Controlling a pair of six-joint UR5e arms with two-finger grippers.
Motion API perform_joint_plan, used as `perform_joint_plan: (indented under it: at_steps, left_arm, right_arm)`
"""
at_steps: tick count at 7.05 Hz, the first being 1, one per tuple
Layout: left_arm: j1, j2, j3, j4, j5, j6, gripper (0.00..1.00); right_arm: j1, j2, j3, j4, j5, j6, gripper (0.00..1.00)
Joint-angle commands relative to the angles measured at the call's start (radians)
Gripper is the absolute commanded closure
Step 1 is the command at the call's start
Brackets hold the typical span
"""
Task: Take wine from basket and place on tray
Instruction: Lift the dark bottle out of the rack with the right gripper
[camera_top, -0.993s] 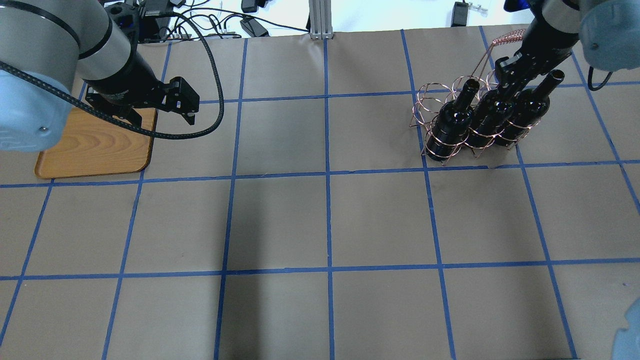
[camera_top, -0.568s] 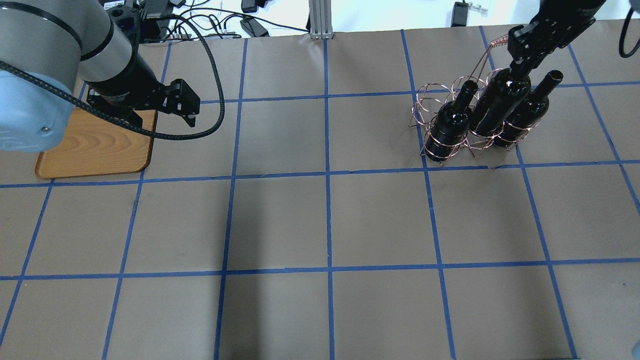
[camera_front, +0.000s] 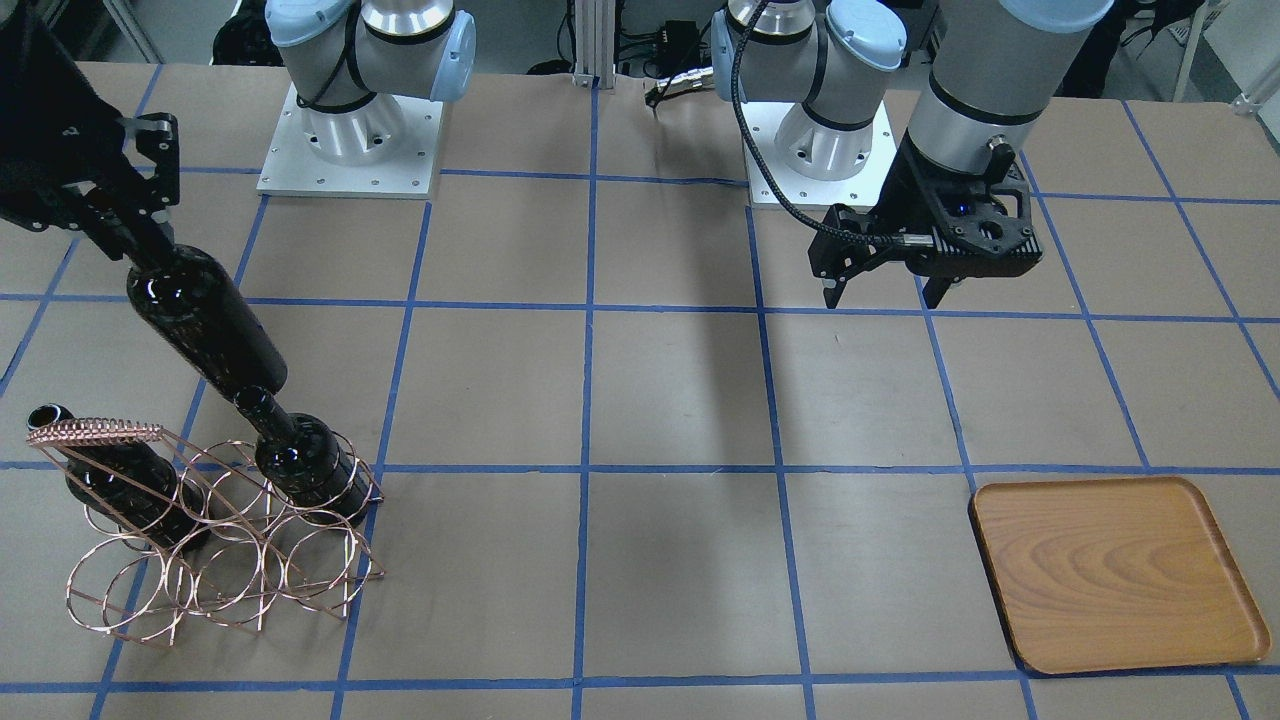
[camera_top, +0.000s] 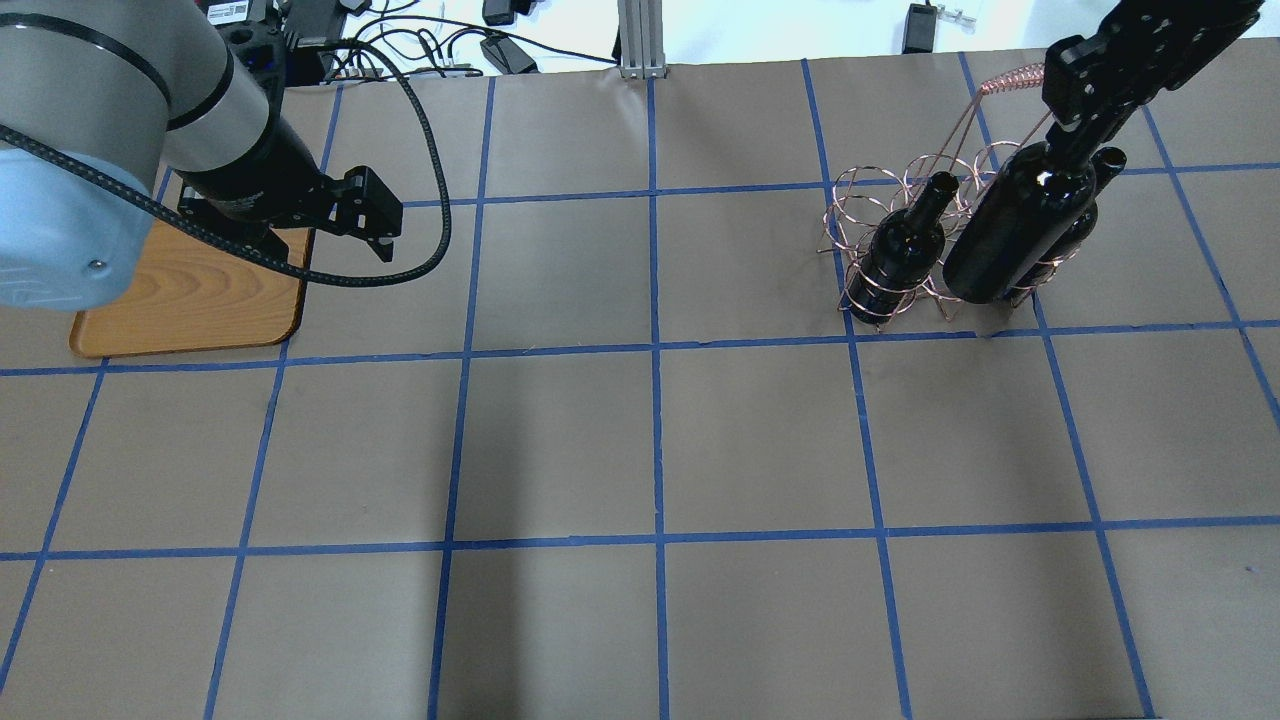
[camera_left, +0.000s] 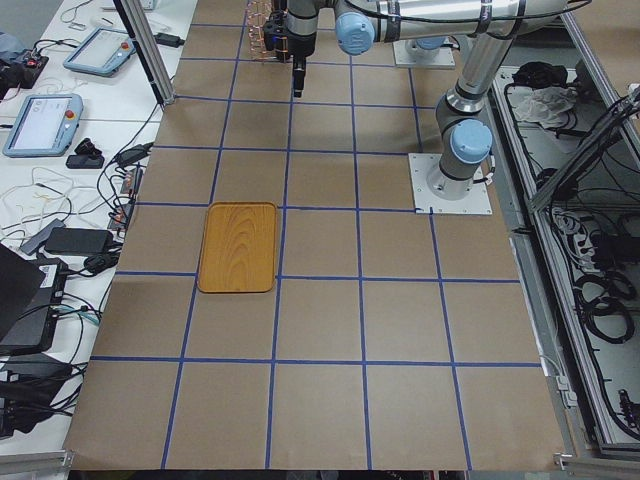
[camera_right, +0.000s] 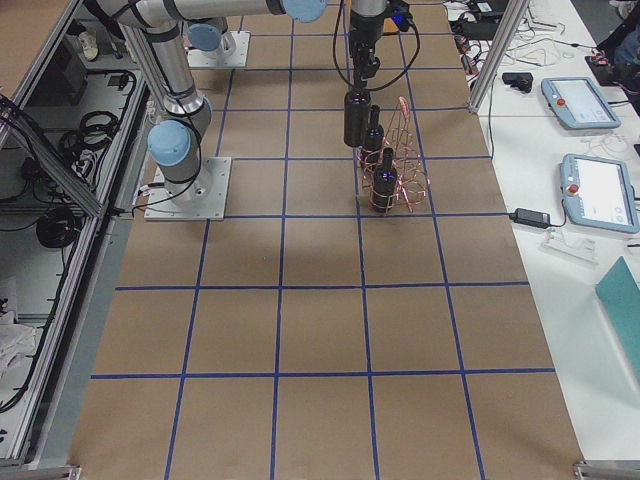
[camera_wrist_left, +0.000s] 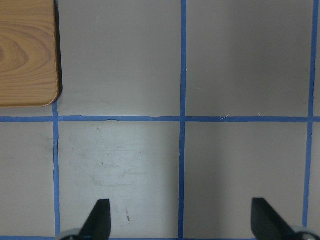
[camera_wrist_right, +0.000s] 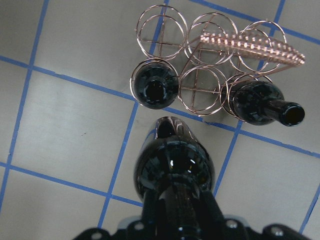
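My right gripper is going to set the wine bottle upright on the bare table (camera_front: 650, 358) between the copper basket and the wooden tray, close to a tape crossing. The bottle now hangs above the basket.
My right gripper (camera_top: 1083, 128) is shut on the neck of a near-black wine bottle (camera_top: 1018, 228) and holds it upright, lifted clear above the copper wire basket (camera_top: 868, 200). The right wrist view looks down along the held bottle (camera_wrist_right: 172, 170) onto the basket (camera_wrist_right: 210, 65), where two more bottles (camera_wrist_right: 155, 89) (camera_wrist_right: 260, 102) stand in the rings. From the front, the held bottle (camera_front: 205, 320) hangs above the basket (camera_front: 215, 560). The wooden tray (camera_top: 190, 290) lies far left. My left gripper (camera_top: 328, 240) is open and empty, hovering at the tray's right edge.
Brown paper with a blue tape grid covers the table (camera_top: 650, 440). The tray's corner (camera_wrist_left: 25, 50) shows in the left wrist view, beside my open left gripper (camera_wrist_left: 182, 220). Cables and devices lie beyond the far edge (camera_top: 500, 45).
My right gripper has risen with the middle bottle, pulling it up out of the basket's rings. The left arm has hardly moved.
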Motion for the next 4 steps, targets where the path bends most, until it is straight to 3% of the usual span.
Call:
perform_joint_plan:
  at_steps: [1, 4]
  left_arm:
    - [0.007, -0.004, -0.002, 0.004, -0.003, -0.002, 0.00]
    - [0.010, -0.004, -0.002, 0.007, 0.000, 0.007, 0.00]
  right_arm:
    - [0.148, -0.004, 0.001, 0.012, 0.011, 0.193, 1.00]
    - [0.363, 0.067, 0.007, -0.113, 0.034, 0.431, 1.00]
